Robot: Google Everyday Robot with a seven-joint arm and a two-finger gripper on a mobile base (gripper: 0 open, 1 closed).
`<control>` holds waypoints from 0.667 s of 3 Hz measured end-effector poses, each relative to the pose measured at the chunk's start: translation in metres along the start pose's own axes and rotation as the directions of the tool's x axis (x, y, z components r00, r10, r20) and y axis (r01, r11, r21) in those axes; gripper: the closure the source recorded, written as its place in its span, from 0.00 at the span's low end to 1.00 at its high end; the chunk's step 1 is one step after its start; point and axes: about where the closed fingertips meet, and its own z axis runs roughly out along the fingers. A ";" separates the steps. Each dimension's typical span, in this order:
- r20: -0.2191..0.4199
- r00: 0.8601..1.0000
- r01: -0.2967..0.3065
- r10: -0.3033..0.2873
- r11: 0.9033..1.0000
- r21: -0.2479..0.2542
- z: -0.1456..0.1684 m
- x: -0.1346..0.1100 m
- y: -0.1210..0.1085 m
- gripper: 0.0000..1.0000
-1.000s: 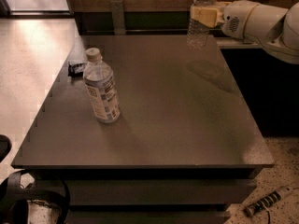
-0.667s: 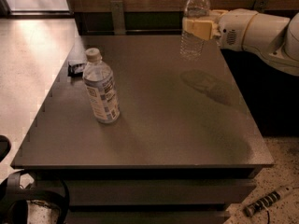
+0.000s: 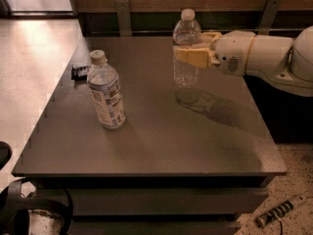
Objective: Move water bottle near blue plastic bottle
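Observation:
Next, my gripper sets the water bottle down and releases it on the grey table's middle [image 3: 154,121], next to the blue plastic bottle.
The water bottle [image 3: 185,50] is slim, clear and ribbed with a white cap. My gripper [image 3: 191,53] is shut on its middle and holds it upright above the grey table [image 3: 161,131], near the back centre. The arm comes in from the right. The blue plastic bottle [image 3: 105,90] stands upright on the table's left part, with a white cap and a blue-and-white label with a square code. It is well to the left of and nearer than the held bottle.
A small dark object [image 3: 79,71] lies at the table's left edge behind the blue plastic bottle. A wooden wall with metal brackets runs behind the table. A cable-like thing [image 3: 279,212] lies on the floor at lower right.
My gripper has carried the water bottle leftward and lower, from the table's back right toward its middle. The blue plastic bottle has not moved.

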 end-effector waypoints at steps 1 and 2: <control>0.019 1.000 0.011 -0.009 0.995 -0.103 -0.002 0.009 0.036 1.00; 0.032 0.999 0.009 -0.002 0.979 -0.205 0.002 0.021 0.070 1.00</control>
